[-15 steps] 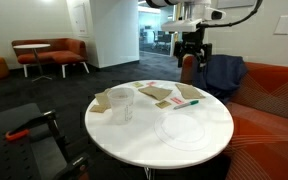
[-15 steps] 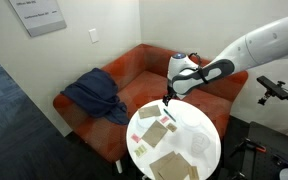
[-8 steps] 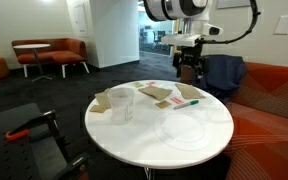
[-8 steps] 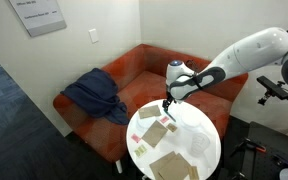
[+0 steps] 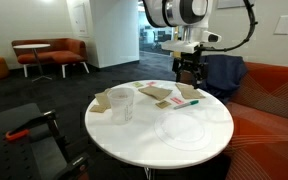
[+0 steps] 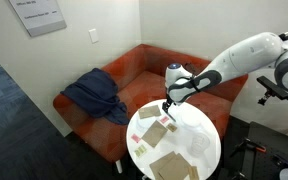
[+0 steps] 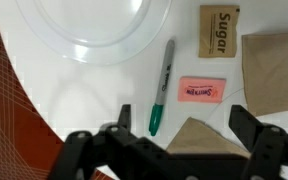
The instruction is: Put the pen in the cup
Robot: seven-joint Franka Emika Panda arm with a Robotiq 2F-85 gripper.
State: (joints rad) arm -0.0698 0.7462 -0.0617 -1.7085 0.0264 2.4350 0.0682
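Next, the gripper moves down to the pen's green cap [image 5: 194, 102] [image 7: 157, 117] and closes there, at the end farther from the clear plate.
The pen [image 7: 161, 88] is a thin marker with a green cap, lying flat on the round white table [image 7: 44, 90]. In an exterior view it shows as a short green stick [image 5: 187, 102] near the table's far right edge. My gripper [image 7: 184, 125] is open and empty, hovering above the table with the pen's green cap just inside its left finger. In both exterior views the gripper [image 5: 187, 72] [image 6: 166, 107] hangs a little above the table. The cup [image 5: 122, 105], a clear tumbler, stands upright on the table's left part, well away from the gripper.
A flat clear plate [image 7: 94, 30] [image 5: 184, 130] lies beside the pen. A pink sweetener packet [image 7: 202, 90], a brown sugar packet [image 7: 220, 32] and brown napkins [image 7: 274, 60] lie round it. An orange couch [image 5: 274, 100] with a blue jacket [image 6: 94, 95] stands behind the table.
The gripper has come straight down, and now hangs lower over the pen. The pen and cup have not moved.
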